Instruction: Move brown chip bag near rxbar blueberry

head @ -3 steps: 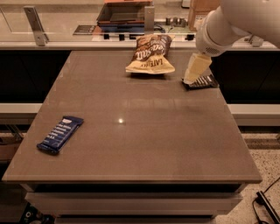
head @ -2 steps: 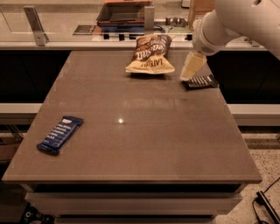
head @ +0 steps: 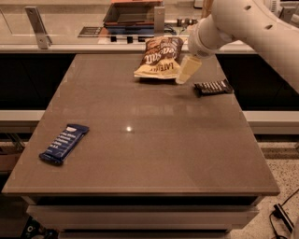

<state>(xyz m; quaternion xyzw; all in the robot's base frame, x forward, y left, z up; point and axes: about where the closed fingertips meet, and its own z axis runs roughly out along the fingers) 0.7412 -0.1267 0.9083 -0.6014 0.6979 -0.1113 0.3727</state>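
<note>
The brown chip bag's side (head: pixel 173 59) nearest the black bar is my target. I should close my gripper on it, about halfway between the bag's top and bottom.
The brown chip bag (head: pixel 160 58) lies at the far middle of the brown table (head: pixel 140 140), dark brown on top with white lettering and cream-yellow below. The rxbar blueberry (head: pixel 64 143), a flat dark-blue bar with white lettering, lies near the table's front left edge, far from the bag. My gripper (head: pixel 185 72) hangs from the white arm (head: pixel 243 23) just to the right of the bag's lower right corner, close above the table.
A black bar with white lettering (head: pixel 213 87) lies to the right of the gripper near the table's right edge. A counter with a dark tray (head: pixel 133 14) and a metal bracket (head: pixel 37 25) runs behind the table.
My gripper has moved left, off the black bar, and now sits next to the chip bag's right side. The bag and both bars have not moved.
</note>
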